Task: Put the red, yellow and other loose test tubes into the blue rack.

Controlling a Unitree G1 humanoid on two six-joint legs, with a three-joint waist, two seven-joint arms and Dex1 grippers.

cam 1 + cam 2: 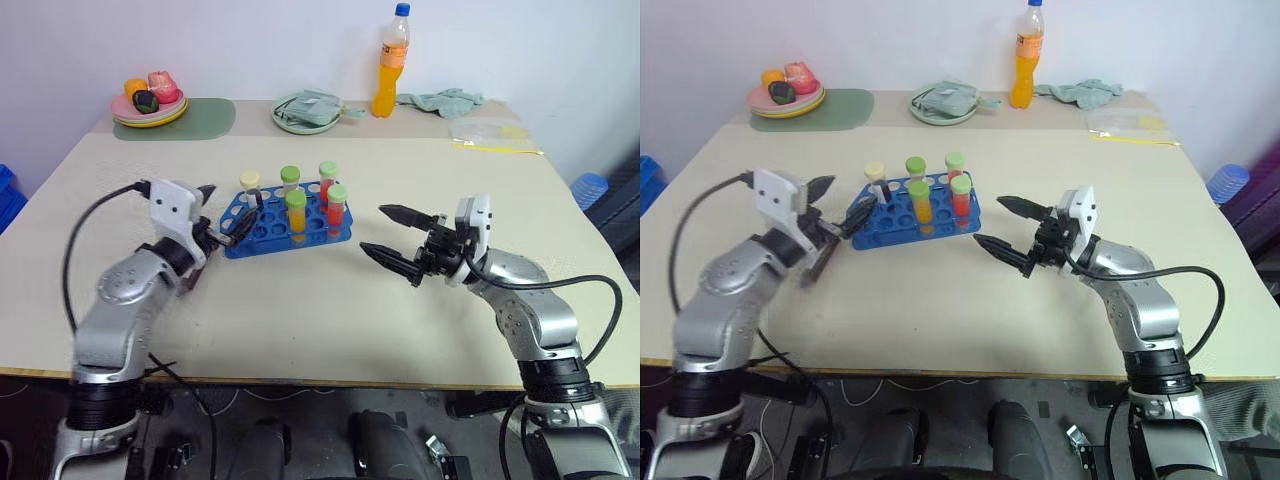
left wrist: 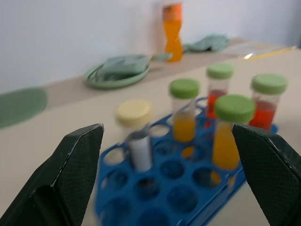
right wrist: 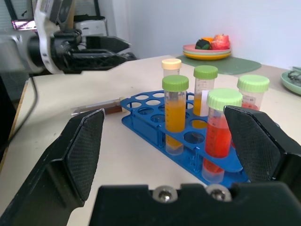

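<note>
I will move my left gripper next to the middle of the brownish tube (image 1: 194, 273) lying on the table beside the blue rack and close it there.
The blue rack (image 1: 285, 224) stands mid-table. Upright in it are two yellow-orange tubes with green caps (image 1: 296, 214) (image 1: 290, 179), two red tubes with green caps (image 1: 337, 207) (image 1: 328, 178) and a cream-capped tube (image 1: 249, 184). My left gripper (image 1: 232, 200) is open at the rack's left end, pointing at the cream-capped tube, with nothing between its fingers (image 2: 77, 165). My right gripper (image 1: 373, 228) is open and empty just right of the rack, aimed at it. A slender brownish tube-like thing (image 3: 96, 107) lies on the table against the rack's left end.
Along the far edge sit an orange drink bottle (image 1: 390, 65), a pale green plate (image 1: 285, 122) holding a cloth, a stack of plates (image 1: 150, 118) with toy food on a green mat (image 1: 205, 120), a cloth (image 1: 445, 100) and a plastic bag (image 1: 495, 133).
</note>
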